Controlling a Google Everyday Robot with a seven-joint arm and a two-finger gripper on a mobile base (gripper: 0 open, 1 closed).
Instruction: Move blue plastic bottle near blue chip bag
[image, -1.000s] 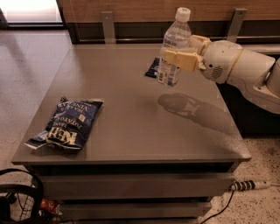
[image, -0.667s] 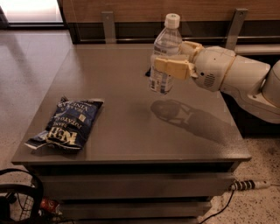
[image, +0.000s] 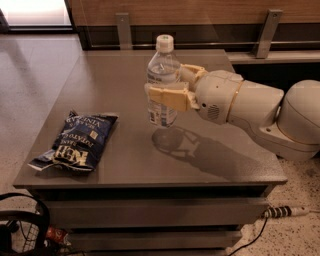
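Observation:
Next, I let go of the clear plastic bottle, now lifted over the table's centre, on the table (image: 127, 153) next to the blue chip bag, near the front edge.
The plastic bottle (image: 162, 75) is a clear water bottle with a white cap and a white-and-blue label. My gripper (image: 170, 87) is shut on it around its middle and holds it upright, lifted above the grey table (image: 115, 85), over the table's centre. The arm reaches in from the right. The blue chip bag (image: 77, 141) is a dark navy foil bag with white lettering, lying flat near the table's front left corner, well to the left of and below the bottle.
A wooden wall with metal brackets (image: 123, 30) runs behind the table. A black basket (image: 20, 227) sits on the floor at the bottom left. A power strip and cable (image: 285, 212) lie on the floor at the right.
The gripper has carried the bottle leftward and toward the front of the table, closer to the chip bag. The small dark packet seen behind the bottle earlier is no longer visible.

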